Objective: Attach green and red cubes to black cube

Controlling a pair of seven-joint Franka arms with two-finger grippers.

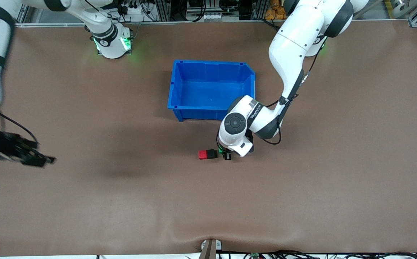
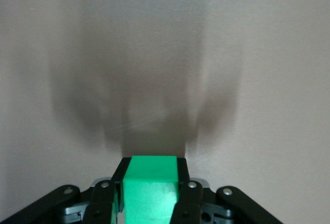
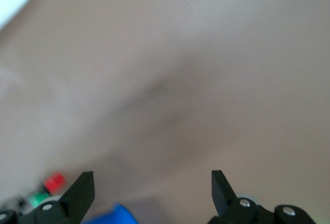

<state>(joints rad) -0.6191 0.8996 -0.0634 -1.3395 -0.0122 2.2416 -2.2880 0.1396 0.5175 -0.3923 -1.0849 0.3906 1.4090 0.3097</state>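
Note:
Next, my left gripper lets go of the green cube against the black cube's side opposite the red cube [image 1: 216, 156].
The red cube [image 1: 203, 154] and the black cube [image 1: 212, 153] lie side by side and touching on the table, nearer to the front camera than the blue bin. My left gripper [image 1: 226, 155] is low at the black cube's other face, shut on the green cube [image 2: 151, 185]. The green cube [image 1: 225, 153] is right next to the black cube; I cannot tell whether they touch. My right gripper [image 1: 46, 160] is open and empty over the table at the right arm's end. Its wrist view shows the spread fingers [image 3: 81, 192], with the red cube [image 3: 54, 182] and green cube [image 3: 38, 199] far off.
A blue bin [image 1: 212, 68] stands empty at mid-table, farther from the front camera than the cubes. The left arm's wrist hangs over the bin's corner nearest the cubes. A metal bracket [image 1: 210, 248] sits at the table's front edge.

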